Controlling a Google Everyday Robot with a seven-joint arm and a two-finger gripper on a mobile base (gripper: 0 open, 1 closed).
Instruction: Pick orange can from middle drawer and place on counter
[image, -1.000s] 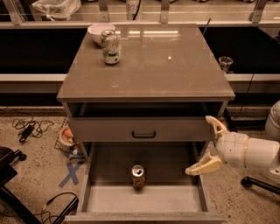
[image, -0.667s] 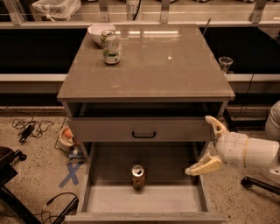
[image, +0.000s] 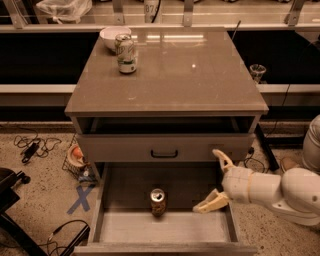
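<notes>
My gripper needs to next close around the upper body of the orange can (image: 158, 203), just below the can's silver top, inside the open middle drawer.
The orange can (image: 158, 202) stands upright on the floor of the open middle drawer (image: 112, 230), near its centre, silver top showing. My gripper (image: 215, 181) is open at the drawer's right side, to the right of the can and apart from it, with one finger (image: 223, 161) up by the drawer front and the other finger (image: 209, 202) low over the drawer. It holds nothing. The counter (image: 185, 75) is the cabinet's glossy grey-brown top above.
A taller green-and-white can (image: 126, 53) and a white bowl (image: 111, 36) stand at the counter's back left. A shut drawer front with a black handle (image: 164, 154) sits above the open drawer. Cables and a blue floor cross (image: 80, 198) lie to the left.
</notes>
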